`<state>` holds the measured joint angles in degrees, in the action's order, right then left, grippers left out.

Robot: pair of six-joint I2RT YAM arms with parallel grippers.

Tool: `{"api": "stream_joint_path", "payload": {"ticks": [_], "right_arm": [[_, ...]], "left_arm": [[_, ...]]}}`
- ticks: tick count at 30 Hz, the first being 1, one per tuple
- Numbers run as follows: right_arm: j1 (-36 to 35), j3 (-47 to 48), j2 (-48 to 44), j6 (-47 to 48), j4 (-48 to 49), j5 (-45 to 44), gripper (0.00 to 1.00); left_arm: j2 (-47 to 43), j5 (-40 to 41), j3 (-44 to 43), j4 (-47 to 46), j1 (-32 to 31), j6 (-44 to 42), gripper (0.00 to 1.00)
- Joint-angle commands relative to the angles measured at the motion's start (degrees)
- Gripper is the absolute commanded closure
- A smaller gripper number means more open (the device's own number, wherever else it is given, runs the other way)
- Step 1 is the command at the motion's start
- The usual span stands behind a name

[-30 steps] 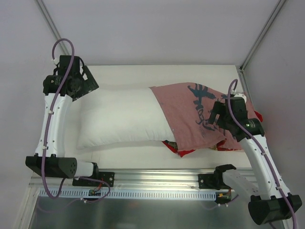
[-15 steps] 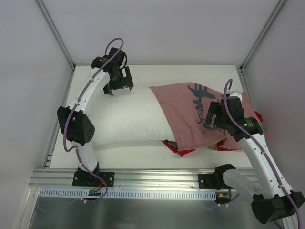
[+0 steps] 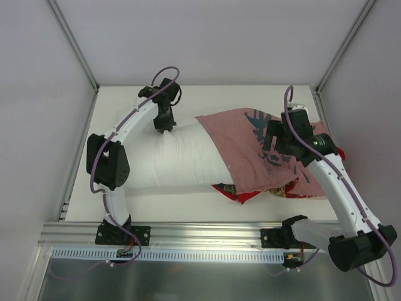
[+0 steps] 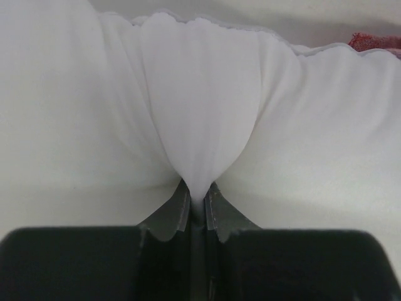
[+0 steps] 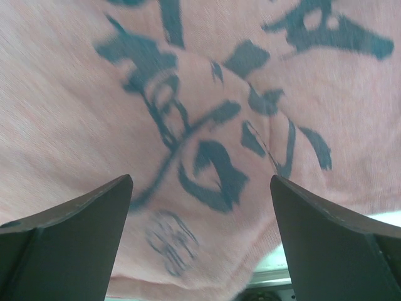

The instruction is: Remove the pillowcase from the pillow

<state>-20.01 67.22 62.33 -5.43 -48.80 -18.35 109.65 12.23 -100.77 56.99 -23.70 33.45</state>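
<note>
My right gripper is going to close on the far edge of the dusty-pink pillowcase (image 3: 242, 112), where the dark-blue calligraphy starts on the side toward the bare pillow.
The white pillow (image 3: 169, 157) lies across the table, its right half inside the dusty-pink pillowcase (image 3: 241, 141) with dark-blue calligraphy. The red reverse side (image 3: 241, 193) shows at the near edge. My left gripper (image 3: 165, 127) is at the bare pillow's far edge. In the left wrist view it (image 4: 197, 191) is shut on a pinched fold of the white pillow (image 4: 200, 94). My right gripper (image 3: 273, 143) hovers over the pillowcase. In the right wrist view it (image 5: 200, 182) is open, with the printed pillowcase (image 5: 207, 94) beneath it and nothing between its fingers.
A white tabletop (image 3: 182, 200) carries everything. A metal rail (image 3: 200, 235) with both arm bases runs along the near edge. Grey walls and frame posts (image 3: 74, 44) close in the left, right and back sides.
My left arm swung from the far left across to the pillow's far edge and shut on a fold of it. My right gripper shifted slightly left and farther over the pillowcase, staying open.
</note>
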Motion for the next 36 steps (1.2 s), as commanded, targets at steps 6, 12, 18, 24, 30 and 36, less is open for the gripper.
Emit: {"api": "stream_joint_path", "payload": {"ticks": [6,12,18,24,30,36], "right_arm": [[1.20,21.51,20.08,1.39,0.28,10.95,0.04],[-0.81,33.21,36.07,-2.92,2.13,21.95,0.04],[-0.74,38.68,45.69,-5.11,2.04,22.31,0.11],[2.60,42.11,47.98,-5.29,1.16,22.04,0.90],[7.17,39.75,41.84,-5.12,1.33,16.09,0.99],[11.65,36.58,34.98,-5.29,1.77,12.55,0.99]], "left_arm": [[-14.01,-7.83,8.13,2.07,-1.78,-1.81,1.00],[-14.99,-9.24,10.07,1.02,-2.40,-1.81,1.00],[-16.30,-7.75,10.42,0.84,-3.72,-2.34,1.00],[-19.90,-6.34,11.83,0.93,-3.89,-3.13,1.00],[-24.03,-5.28,12.61,0.93,-3.28,-3.83,1.00],[-28.96,-6.42,15.51,0.93,1.90,-5.24,1.00]]}}
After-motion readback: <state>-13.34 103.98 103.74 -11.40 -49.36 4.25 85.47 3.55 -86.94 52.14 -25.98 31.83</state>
